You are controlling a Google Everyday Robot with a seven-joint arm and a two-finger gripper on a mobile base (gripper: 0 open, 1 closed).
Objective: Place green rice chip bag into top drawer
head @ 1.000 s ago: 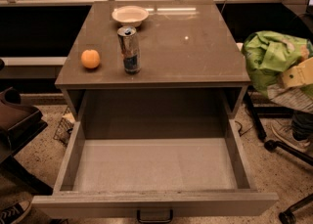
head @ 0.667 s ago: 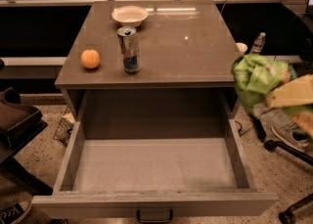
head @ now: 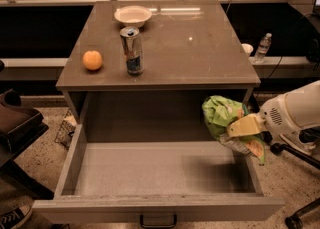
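Observation:
I will let go of the green rice chip bag with my gripper near the middle of the drawer's grey bottom (head: 188,152), toward the back. The bag now hangs above the drawer's side wall.
The green rice chip bag (head: 222,115) is crinkled and hangs in my gripper (head: 239,129), just above the right side wall of the open top drawer (head: 150,168). The gripper's yellowish fingers (head: 245,125) are shut on the bag's lower right part, and the white arm reaches in from the right edge. The drawer is pulled fully out below the tabletop. Its flat grey floor is bare, and its dark handle (head: 158,220) shows at the bottom edge. The bag casts a shadow on the drawer floor's right part.
On the grey tabletop (head: 200,48) stand a tall can (head: 132,50), an orange (head: 92,60) and a white bowl (head: 132,15). A water bottle (head: 262,48) stands on a ledge at right. A dark chair (head: 15,123) is at left, chair wheels (head: 295,220) at lower right.
My gripper has carried the green bag leftward from beside the cabinet to above the drawer's right wall.

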